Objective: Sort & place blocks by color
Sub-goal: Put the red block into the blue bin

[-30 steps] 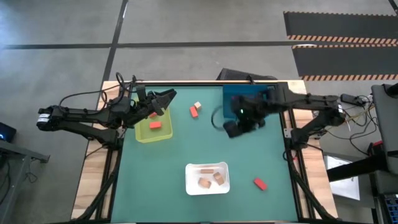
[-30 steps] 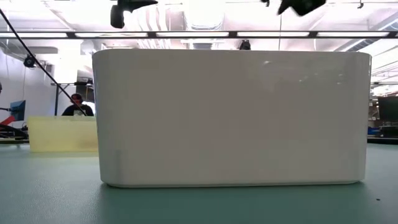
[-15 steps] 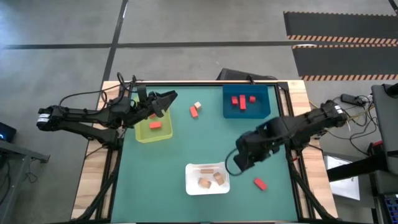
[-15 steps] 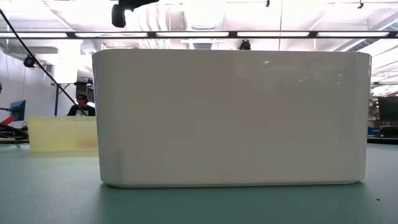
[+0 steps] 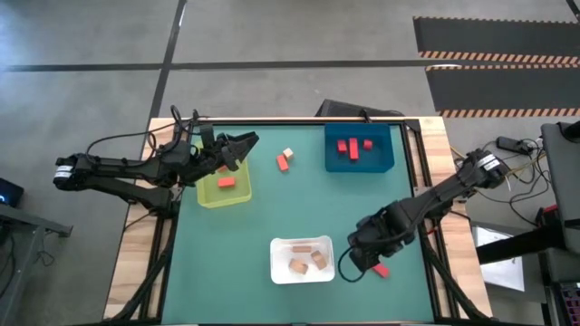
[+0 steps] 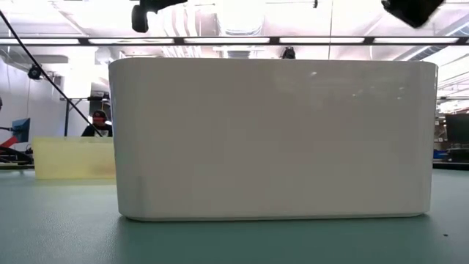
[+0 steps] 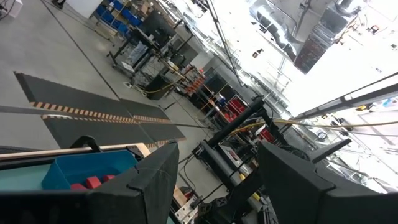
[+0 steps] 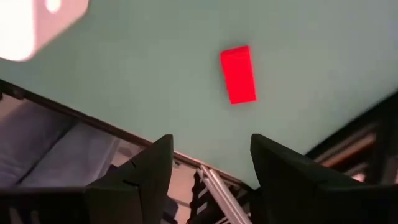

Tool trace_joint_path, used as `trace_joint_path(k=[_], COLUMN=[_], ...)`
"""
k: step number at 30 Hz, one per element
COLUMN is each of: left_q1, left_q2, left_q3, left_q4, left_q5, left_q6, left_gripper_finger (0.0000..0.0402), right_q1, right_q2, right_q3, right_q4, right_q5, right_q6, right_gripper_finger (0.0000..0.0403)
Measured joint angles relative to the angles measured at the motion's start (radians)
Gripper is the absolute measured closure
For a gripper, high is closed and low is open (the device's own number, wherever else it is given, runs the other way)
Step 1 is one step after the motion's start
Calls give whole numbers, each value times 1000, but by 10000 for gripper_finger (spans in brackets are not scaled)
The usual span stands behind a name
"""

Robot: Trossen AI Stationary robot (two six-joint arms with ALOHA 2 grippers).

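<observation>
Next, my right gripper goes to the loose red block near the white tray and closes on the block's long sides (image 5: 381, 270) (image 8: 239, 76).
A loose red block (image 5: 380, 268) lies flat on the green table near its right front; it also shows in the right wrist view (image 8: 238, 83). My right gripper (image 5: 364, 260) hangs just above and beside it, slanting down, open (image 8: 211, 163) and holding nothing. My left gripper (image 5: 243, 143) hovers open (image 7: 217, 180) over the far edge of the yellow-green tray (image 5: 224, 192), which holds an orange-red block (image 5: 227, 182). Three red blocks lie in the blue tray (image 5: 385, 163). Three tan blocks lie in the white tray (image 5: 276, 263). An orange-red block (image 5: 283, 162) and a pale block (image 5: 288, 153) lie loose at the far middle.
In the low view the white tray's wall (image 6: 271, 139) fills the picture, with the yellow-green tray (image 6: 73, 158) behind it at the left and a person (image 6: 91, 125) far off in the room. Bare green table lies between the trays and along the near edge.
My right gripper has swung from above the blue tray toward the table's near edge and gone down, tipping further downward, until it hangs over the loose red block. It has stayed open. No block has moved.
</observation>
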Motion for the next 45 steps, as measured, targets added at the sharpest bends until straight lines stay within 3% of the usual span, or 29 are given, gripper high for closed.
trace_joint_path(k=[6,13,21,31,42,45], left_q1=[0,0,0,0,0,0], left_q2=[0,0,0,0,0,0], left_q3=[0,0,0,0,0,0], left_q4=[0,-2,-2,0,0,0], left_q5=[0,0,0,0,0,0], left_q6=[0,0,0,0,0,0], left_gripper_finger=[198,198,198,198,198,198], right_q1=[50,71,75,75,74,74], right_q2=[8,30,115,242,240,239], right_q3=[-147,-261,-303,-273,-278,-278], right_q4=[174,227,331,328,331,331], right_q5=[-15,-25,-29,-30,-27,-25], right_q6=[3,-31,-104,-209,-213,-212], right_gripper_finger=[197,197,197,199,276,281])
